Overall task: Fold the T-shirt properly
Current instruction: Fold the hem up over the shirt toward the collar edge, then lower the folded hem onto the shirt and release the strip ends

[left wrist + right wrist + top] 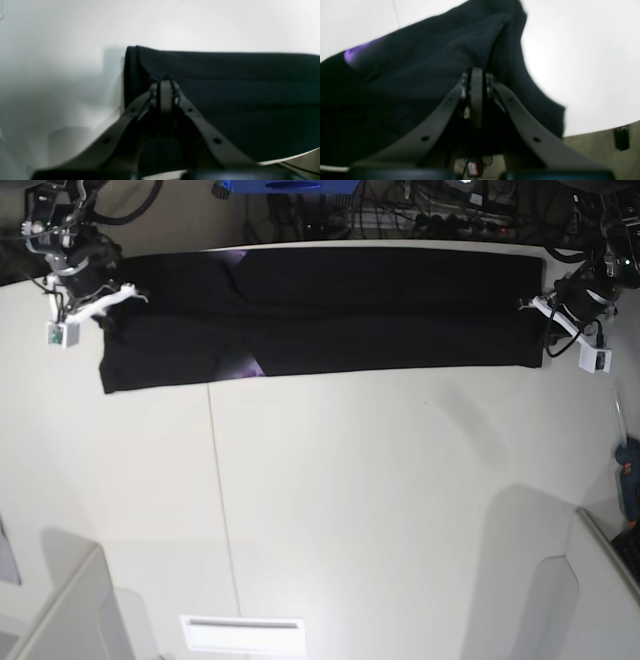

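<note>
The T-shirt's near side is close along the table's near edge. My left gripper should open, grip the T-shirt's end [526, 322] again and move it outward before it folds further.
The black T-shirt [330, 310] lies as a long folded band across the far side of the white table [380, 500], with a bit of purple print [243, 364] showing at a fold. My left gripper [527, 304] is shut on the T-shirt's right end; in the left wrist view its tips [165, 81] pinch the cloth [237, 82] near a corner. My right gripper [103, 305] is shut on the T-shirt's left end; in the right wrist view its tips [477, 73] bite into the dark fabric [415, 75], which rises in a ridge with a purple patch [352, 53] at the left.
Cables and equipment [430, 215] crowd the space behind the table's far edge. A blue-handled tool [630, 480] lies at the right edge. Grey panels stand at the near left [60, 610] and near right [590, 600] corners. A white vent plate [242, 633] sits at the near edge.
</note>
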Controlling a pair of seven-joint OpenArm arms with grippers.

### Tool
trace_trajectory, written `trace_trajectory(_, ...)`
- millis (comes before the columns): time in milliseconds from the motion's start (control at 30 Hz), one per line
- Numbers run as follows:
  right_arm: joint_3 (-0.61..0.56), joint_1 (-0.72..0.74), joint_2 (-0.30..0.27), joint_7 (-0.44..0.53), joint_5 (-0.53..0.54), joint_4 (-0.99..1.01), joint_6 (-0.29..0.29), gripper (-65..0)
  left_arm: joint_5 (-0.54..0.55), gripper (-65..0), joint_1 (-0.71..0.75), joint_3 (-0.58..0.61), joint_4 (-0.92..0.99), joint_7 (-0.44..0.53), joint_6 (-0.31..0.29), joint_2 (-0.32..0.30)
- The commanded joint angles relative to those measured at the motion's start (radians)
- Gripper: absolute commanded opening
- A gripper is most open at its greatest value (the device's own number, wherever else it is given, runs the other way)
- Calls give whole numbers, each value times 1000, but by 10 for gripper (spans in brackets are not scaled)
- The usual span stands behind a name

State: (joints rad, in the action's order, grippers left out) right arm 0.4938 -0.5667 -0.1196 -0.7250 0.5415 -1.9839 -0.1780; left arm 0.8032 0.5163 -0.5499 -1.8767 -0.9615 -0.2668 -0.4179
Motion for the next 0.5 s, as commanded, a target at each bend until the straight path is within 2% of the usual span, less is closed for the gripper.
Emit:
trace_trajectory(0, 9, -13, -12, 23, -1, -19, -4, -650, -17, -650, 2, -11, -17, 17, -6, -16)
trace_trajectory(133, 7, -28, -10, 20, -1, -18, -4, -650, -75, -650, 6, -11, -17, 17, -10, -11)
trace_trajectory(467, 1, -34, -10, 18, -7, 2, 1, -650, -78, -650, 41, -9, -16, 17, -10, -9)
